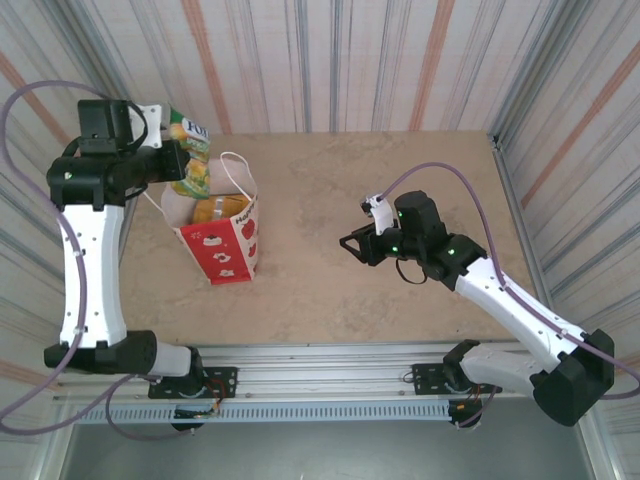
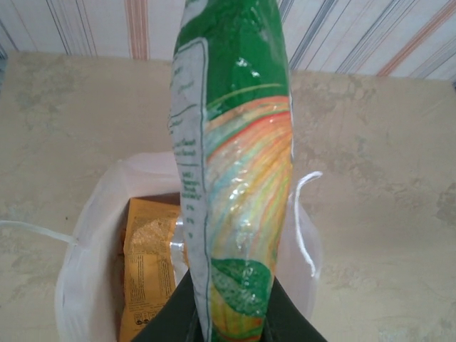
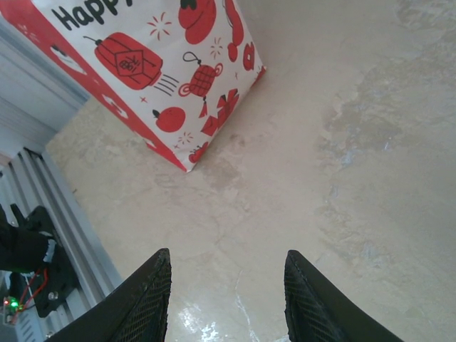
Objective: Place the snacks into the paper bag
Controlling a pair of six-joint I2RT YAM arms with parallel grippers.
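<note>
Next, my left gripper releases the green and yellow snack packet, now held just above the bag's open mouth, on top of the orange packet inside the paper bag point(image 1: 217, 205) point(image 2: 155, 265).
My left gripper point(image 1: 183, 160) is shut on a green and yellow snack packet point(image 1: 192, 150), held just above the open mouth of the paper bag point(image 1: 225, 245). In the left wrist view the packet point(image 2: 235, 178) stands upright between my fingers point(image 2: 160, 324), over the bag's white rim point(image 2: 89, 235). An orange packet point(image 2: 146, 271) lies inside the bag; from above more orange shows there point(image 1: 215, 210). The white bag with red apple prints point(image 3: 178, 71) stands upright. My right gripper point(image 1: 352, 243) hovers open over bare table to the right of the bag, nothing between its fingertips point(image 3: 228, 285).
The bag's string handles point(image 1: 238, 170) are at its left and right sides, one loop point(image 2: 306, 214) right beside the held packet. Striped walls close in the table. A metal rail point(image 1: 330, 360) runs along the near edge.
</note>
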